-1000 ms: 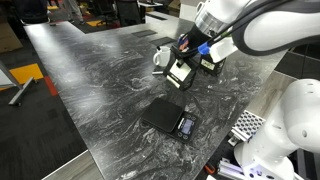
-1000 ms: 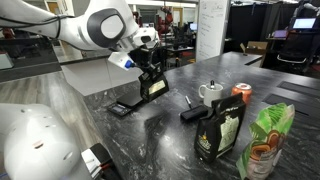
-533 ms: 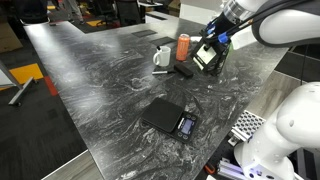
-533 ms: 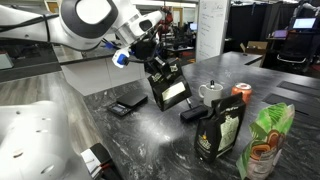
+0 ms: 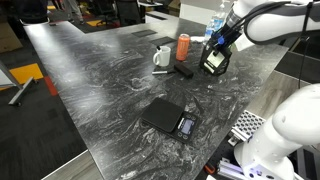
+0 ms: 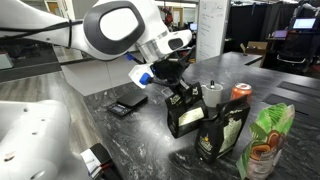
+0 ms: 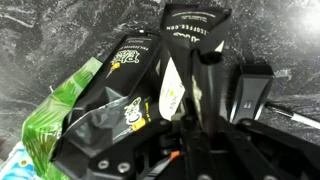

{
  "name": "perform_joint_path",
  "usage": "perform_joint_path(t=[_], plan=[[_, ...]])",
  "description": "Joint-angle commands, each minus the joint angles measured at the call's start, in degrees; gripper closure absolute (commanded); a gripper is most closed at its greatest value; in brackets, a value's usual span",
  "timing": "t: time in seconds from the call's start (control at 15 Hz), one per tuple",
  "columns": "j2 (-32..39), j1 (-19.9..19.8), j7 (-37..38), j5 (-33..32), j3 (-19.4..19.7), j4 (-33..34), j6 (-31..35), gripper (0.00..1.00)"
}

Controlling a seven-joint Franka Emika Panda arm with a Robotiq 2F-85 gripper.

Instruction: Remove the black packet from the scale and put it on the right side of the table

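The black packet is in my gripper. Next, I let go of it on the table (image 5: 204, 66) (image 7: 195, 82) between the black pouch and the thin black bar.
My gripper (image 6: 178, 88) is shut on the top edge of the black packet (image 6: 188, 116), whose white panel faces the camera. It hangs upright, low over the dark marble table (image 6: 150, 150), right beside the black pouch with a yellowish patch (image 6: 222, 130). In an exterior view the gripper (image 5: 216, 47) holds the packet (image 5: 213, 63) near the table's far edge. The scale (image 5: 167, 118) lies bare near the front edge; it also shows behind my arm (image 6: 127, 106). In the wrist view the packet (image 7: 190, 55) is seen edge-on between my jaws. Whether it touches the table is unclear.
A green bag (image 6: 265, 140) stands next to the black pouch; both show in the wrist view, the pouch (image 7: 110, 90) and the bag (image 7: 48, 125). A white mug (image 5: 162, 57), a red can (image 5: 183, 46) and a thin black bar (image 5: 183, 70) lie near the packet.
My gripper has carried the black packet across the table to the spot beside the black pouch, and lowered it.
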State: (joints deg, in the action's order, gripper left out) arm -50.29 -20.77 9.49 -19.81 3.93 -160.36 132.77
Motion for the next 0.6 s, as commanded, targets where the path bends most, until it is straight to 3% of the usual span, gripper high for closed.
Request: perform_joint_path(t=[0.0, 0.2, 0.53], plan=[[7.6, 0.3, -5.8, -0.2, 5.4, 0.1, 7.1, 0.99], [11.7, 0.3, -9.7, -0.3, 7.2, 0.6, 12.3, 0.99], [16.6, 3.8, -17.6, 1.0, 8.2, 2.2, 18.1, 0.99]])
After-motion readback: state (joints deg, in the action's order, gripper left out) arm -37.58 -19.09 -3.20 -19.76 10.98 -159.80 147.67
